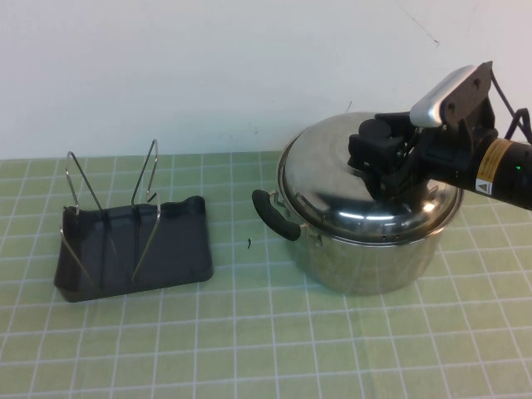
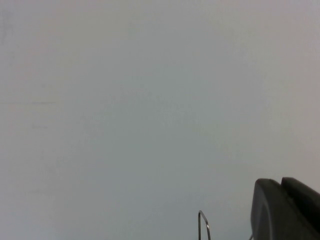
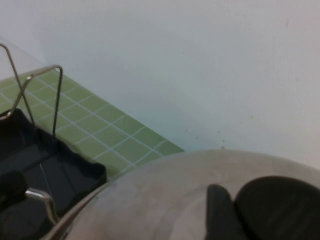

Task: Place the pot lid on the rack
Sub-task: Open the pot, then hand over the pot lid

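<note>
My right gripper holds the pot lid's black knob. Next, my left gripper closes on the pot lid's rim [image 1: 302,216], on the side toward the rack.
The shiny domed pot lid [image 1: 328,179] sits on the steel pot [image 1: 366,262] at the right. My right gripper [image 1: 384,154] is over the lid's centre, shut on its black knob. In the right wrist view one finger [image 3: 219,215] presses against the knob [image 3: 282,205] above the lid [image 3: 150,200]. The rack [image 1: 133,245], a dark tray with V-shaped wire uprights, stands at the left and holds nothing; it also shows in the right wrist view [image 3: 30,160]. My left gripper [image 2: 281,187] is out of the high view, shut, facing the white wall with one rack wire [image 2: 202,225] beside it.
The pot's black handle [image 1: 274,214] points toward the rack. A green checked mat [image 1: 249,332] covers the table, with open mat between the rack and the pot. A white wall [image 1: 208,66] runs along the back.
</note>
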